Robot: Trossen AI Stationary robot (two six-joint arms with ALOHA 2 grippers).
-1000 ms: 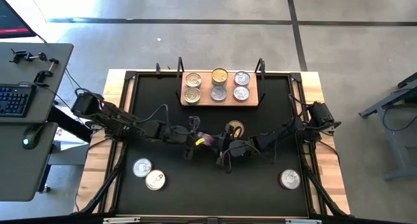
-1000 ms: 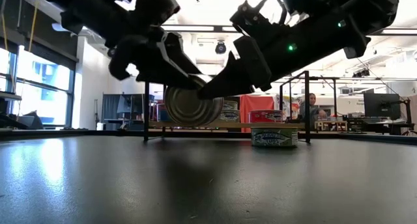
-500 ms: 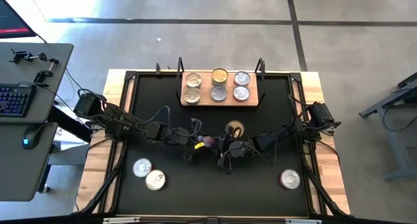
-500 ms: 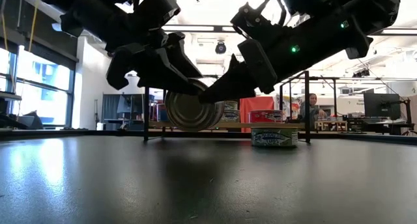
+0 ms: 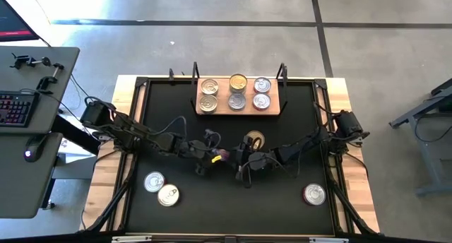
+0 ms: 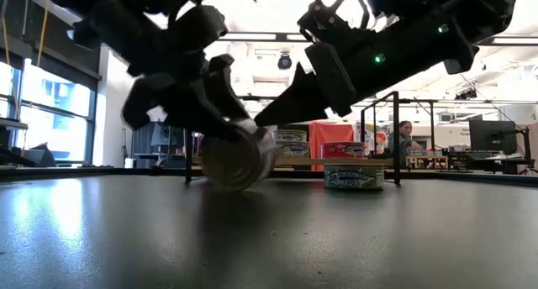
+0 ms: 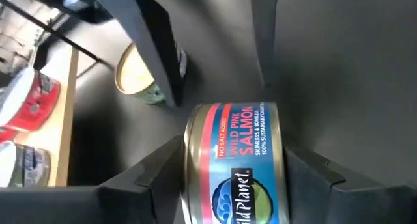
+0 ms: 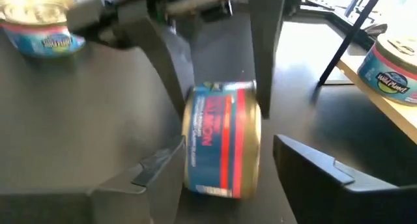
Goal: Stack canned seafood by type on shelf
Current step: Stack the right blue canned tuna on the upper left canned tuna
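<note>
My left gripper should release the salmon tin on top of the far tin at the shelf's keyboard end [image 5: 210, 85]. The salmon tin is now still in my left gripper, held on edge above mid-mat.
A salmon tin [image 7: 234, 165] with a blue and red label stands on its edge at mid-mat, shut in my left gripper [image 7: 228, 172], which reaches in from the table's left [image 5: 209, 158]. My right gripper [image 8: 227, 149] is open. It faces the tin from the right [image 5: 237, 158], with a finger on either side and no touch that I can see. The shelf [image 5: 239, 105], a light-wood board on a black wire frame near the far edge, carries seven tins, two of them stacked. A gold-lidded tin [image 5: 253, 139] sits flat on the mat. My left gripper pinches the salmon tin between its two fingers, one on each flat face [image 8: 190, 136]. The fingers [image 8: 171, 68] come slanting down from the table's left. The tin is on edge, tipped a little, low over the mat [image 6: 235, 157]. Whether its lower rim touches the mat I cannot tell.
Two silver-lidded tins [image 5: 154, 181] [image 5: 168, 194] lie near the mat's near-left corner and one reddish tin [image 5: 313, 194] near its near-right corner. Black shelf posts [image 5: 195, 72] stand at the board's ends. A person sits beyond the table [image 6: 405, 138].
My left gripper has moved toward the table's left and a little down, carrying the salmon tin with it. The tin has tipped and come away from my right gripper's fingers, which stayed in place.
</note>
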